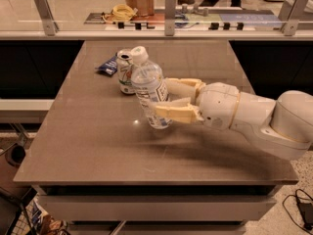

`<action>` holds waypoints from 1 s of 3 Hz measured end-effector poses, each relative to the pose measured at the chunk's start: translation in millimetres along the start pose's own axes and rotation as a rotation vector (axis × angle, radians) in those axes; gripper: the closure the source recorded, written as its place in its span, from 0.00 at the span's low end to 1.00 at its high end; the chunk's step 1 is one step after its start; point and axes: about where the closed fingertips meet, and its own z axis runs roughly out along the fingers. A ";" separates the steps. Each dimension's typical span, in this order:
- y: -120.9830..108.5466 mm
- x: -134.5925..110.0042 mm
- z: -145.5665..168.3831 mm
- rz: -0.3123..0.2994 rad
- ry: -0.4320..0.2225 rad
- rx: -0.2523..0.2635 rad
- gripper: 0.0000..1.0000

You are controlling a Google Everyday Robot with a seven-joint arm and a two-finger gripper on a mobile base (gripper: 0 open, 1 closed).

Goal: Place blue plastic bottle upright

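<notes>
The robot's gripper needs to release the plastic bottle on the brown table (146, 131) in front of the white-green drink can.
The plastic bottle (148, 84) is clear with a white cap and a pale label. It stands nearly upright, its top leaning a little to the left, with its base at or just above the brown table (98, 146). I cannot tell whether the base touches. My gripper (163, 97) reaches in from the right and is shut on the bottle's lower half, with one cream finger (177, 113) in front and the other behind.
A white-green drink can (125, 72) stands just left of and behind the bottle. A small dark-blue snack wrapper (106, 66) lies left of the can. A glass rail with metal posts (169, 13) runs behind the table's far edge.
</notes>
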 end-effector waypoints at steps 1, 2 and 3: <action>2.7 10.1 2.6 0.030 -0.005 0.008 1.00; 7.1 21.1 4.7 0.064 0.000 0.026 1.00; 13.0 31.4 6.9 0.111 0.037 0.064 1.00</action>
